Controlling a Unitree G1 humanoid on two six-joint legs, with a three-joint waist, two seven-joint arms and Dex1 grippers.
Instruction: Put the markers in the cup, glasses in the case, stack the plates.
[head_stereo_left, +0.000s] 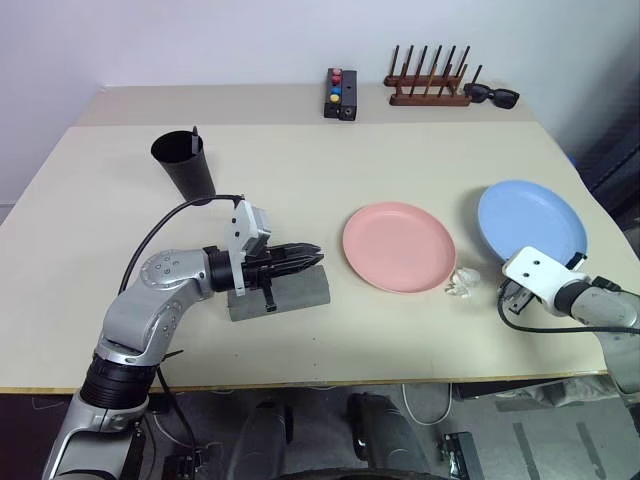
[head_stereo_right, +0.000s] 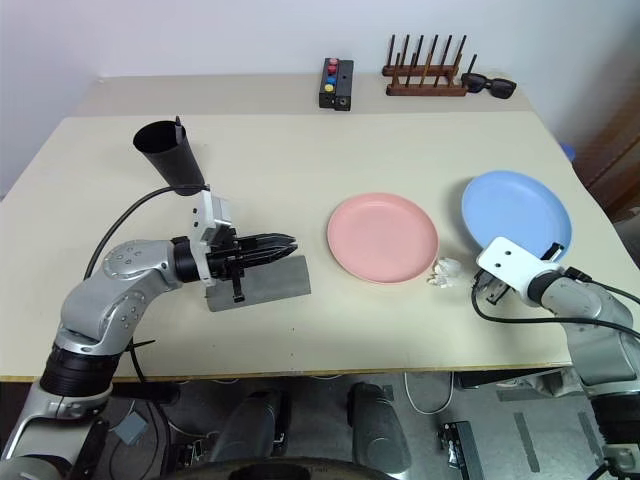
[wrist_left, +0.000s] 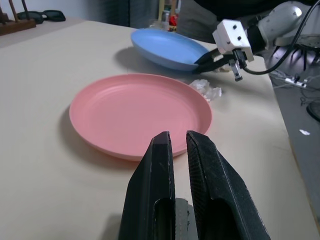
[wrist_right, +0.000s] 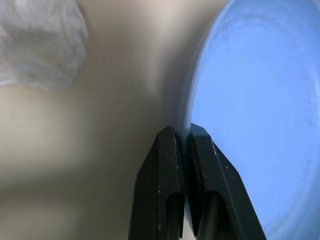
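Observation:
Next, my right gripper sets the light blue plate squarely on top of the pink plate (head_stereo_left: 400, 245) and lets go of it there.
The black cup (head_stereo_left: 185, 165) stands at the back left, and the dark end of a marker (head_stereo_left: 195, 133) pokes above its rim. My left gripper (head_stereo_left: 318, 258) is shut and empty, level just above the grey case (head_stereo_left: 298, 293), which lies closed, and it points at the pink plate (head_stereo_left: 398, 246). At the right, my right gripper (wrist_right: 182, 131) is shut on the near rim of the light blue plate (head_stereo_left: 530, 220), which the left wrist view shows tilted up at that edge (wrist_left: 165, 47). The glasses are in view.
A crumpled bit of white tissue (head_stereo_left: 462, 281) lies between the two plates. Along the back edge are a small black box with coloured buttons (head_stereo_left: 340, 95), a wooden peg rack (head_stereo_left: 428, 88) and thick black sunglasses (head_stereo_left: 492, 96). The table's right edge runs close to the blue plate.

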